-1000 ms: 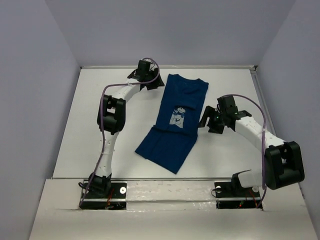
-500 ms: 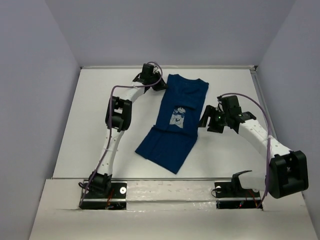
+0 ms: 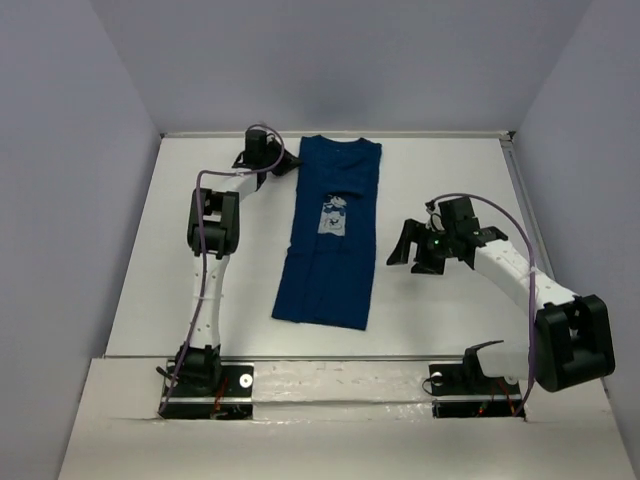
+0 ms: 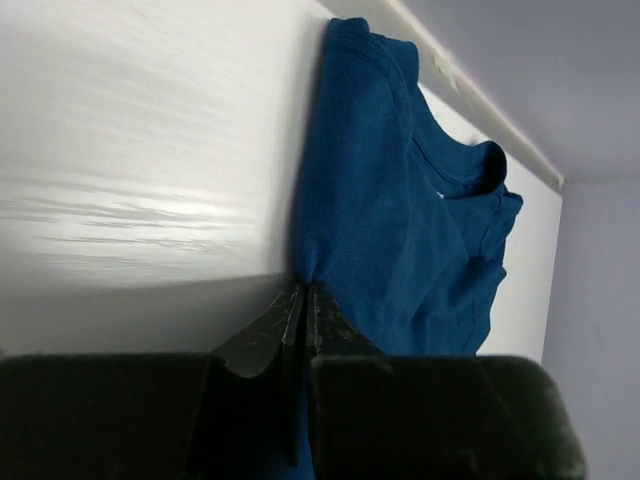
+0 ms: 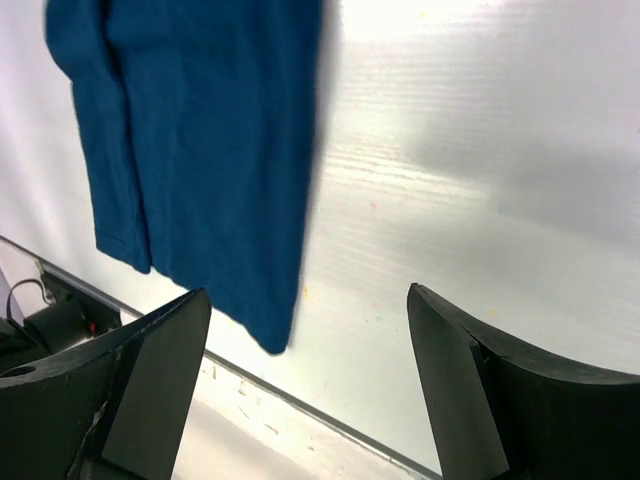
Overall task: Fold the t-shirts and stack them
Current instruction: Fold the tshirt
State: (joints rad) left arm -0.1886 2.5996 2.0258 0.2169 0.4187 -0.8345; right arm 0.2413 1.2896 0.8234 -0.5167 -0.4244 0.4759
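The dark navy t-shirt's nearest hem corner [image 3: 365,326] [image 5: 274,346], opposite the collar end, is the next spot that my right gripper will go to and close on for the fold.
The dark navy t-shirt [image 3: 330,250] lies lengthwise on the white table [image 3: 455,180], folded into a narrow strip. Its collar is at the far end and the pale cartoon print [image 3: 334,216] faces up. My left gripper [image 3: 284,164] is at the shirt's far left corner. In the left wrist view its jaws [image 4: 305,292] are pressed together on the edge of the blue cloth [image 4: 400,220]. My right gripper [image 3: 402,251] hovers open a little to the right of the shirt's middle. In the right wrist view, between its fingers [image 5: 308,293] there is bare table and the shirt's near right corner, and the rest of the t-shirt [image 5: 200,120] lies ahead of the left finger.
The table's back rim [image 3: 440,134] runs just behind the collar, with grey walls on three sides. A raised front ledge [image 3: 340,375] carries both arm bases. A thin rail [image 3: 522,190] edges the right side.
My left gripper shut on the shirt's far left corner and drew it left, so the slanted shirt now lies straight and further left. The right gripper drifted nearer and opened wider.
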